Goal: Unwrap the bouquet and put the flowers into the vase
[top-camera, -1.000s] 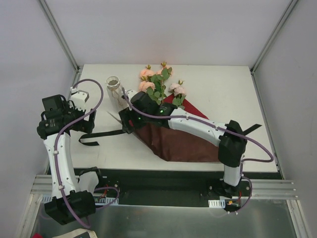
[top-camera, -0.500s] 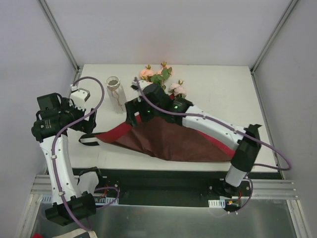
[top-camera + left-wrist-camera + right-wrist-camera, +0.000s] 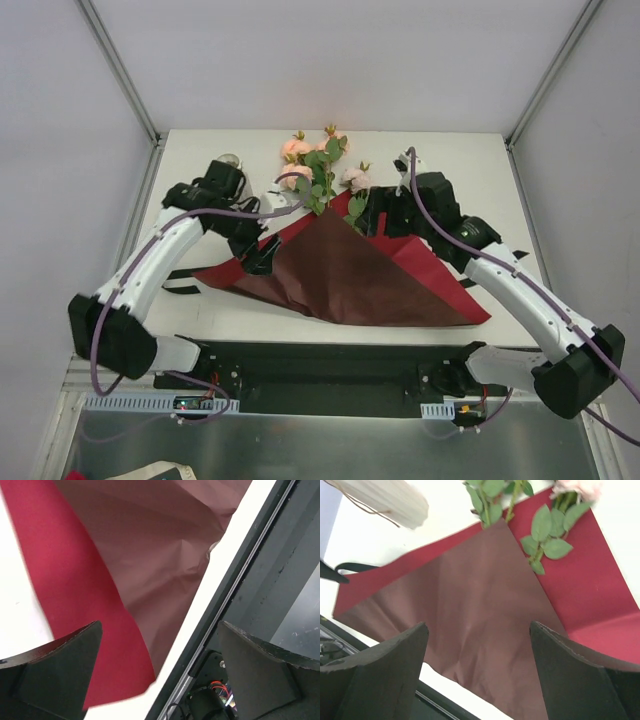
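Next, the left gripper closes on the middle of the brownish flap's far edge (image 3: 294,241) (image 3: 93,543), next to the red strip of paper, because the flap still covers the stems.
The bouquet lies unwrapped: its dark red paper (image 3: 350,275) is spread flat on the table, with a brownish flap folded over the stems. The flowers (image 3: 320,165), peach-pink with green leaves, stick out at the paper's far tip; leaves (image 3: 545,530) show in the right wrist view. The white vase (image 3: 228,160) stands at the back left, mostly hidden behind my left arm; it also shows as the vase (image 3: 390,497). My left gripper (image 3: 258,260) hovers open over the paper's left part (image 3: 115,580). My right gripper (image 3: 372,222) is open above the paper (image 3: 470,610), holding nothing.
A black ribbon (image 3: 180,275) lies loose left of the paper, and another end (image 3: 520,258) shows at the right. The table's near edge and black frame rail (image 3: 235,600) run just beside the left gripper. White walls enclose the table.
The right gripper let go of the paper and swung from its left side to the back right. The paper fell open flat. My left arm moved in from the far left over the paper.
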